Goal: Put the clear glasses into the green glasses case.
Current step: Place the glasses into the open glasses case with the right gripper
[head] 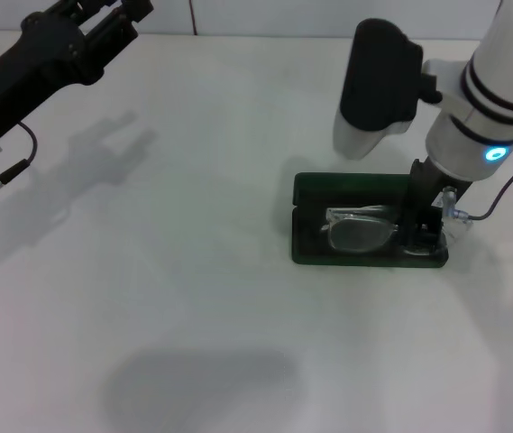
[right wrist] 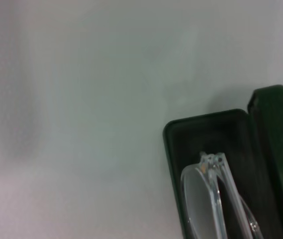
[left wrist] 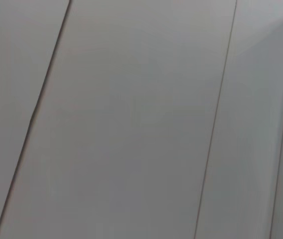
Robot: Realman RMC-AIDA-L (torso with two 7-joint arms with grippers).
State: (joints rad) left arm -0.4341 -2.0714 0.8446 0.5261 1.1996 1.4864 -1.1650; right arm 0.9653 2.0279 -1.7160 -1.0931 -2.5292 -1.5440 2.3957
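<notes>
My right gripper is going to place the clear glasses. I should let go of them in the middle of the green case's dark tray (head: 370, 236), in front of the folded-back lid.
The green glasses case (head: 308, 242) lies open on the white table, right of centre, with its lid (head: 346, 188) folded back on the far side. The clear glasses (head: 361, 229) are just over the case's dark tray, held near their middle by my right gripper (head: 427, 227). That gripper stands over the right half of the case, its black fingers down over the middle of the glasses. The right wrist view shows the case (right wrist: 275, 129) and one lens of the glasses (right wrist: 203, 199) slanting up out of the tray. My left gripper (head: 103, 20) is parked high at the far left.
The white table (head: 193, 271) spreads to the left of and in front of the case. A grey cable (head: 499, 194) loops off my right wrist beside the case. The left wrist view shows only pale panels with seams.
</notes>
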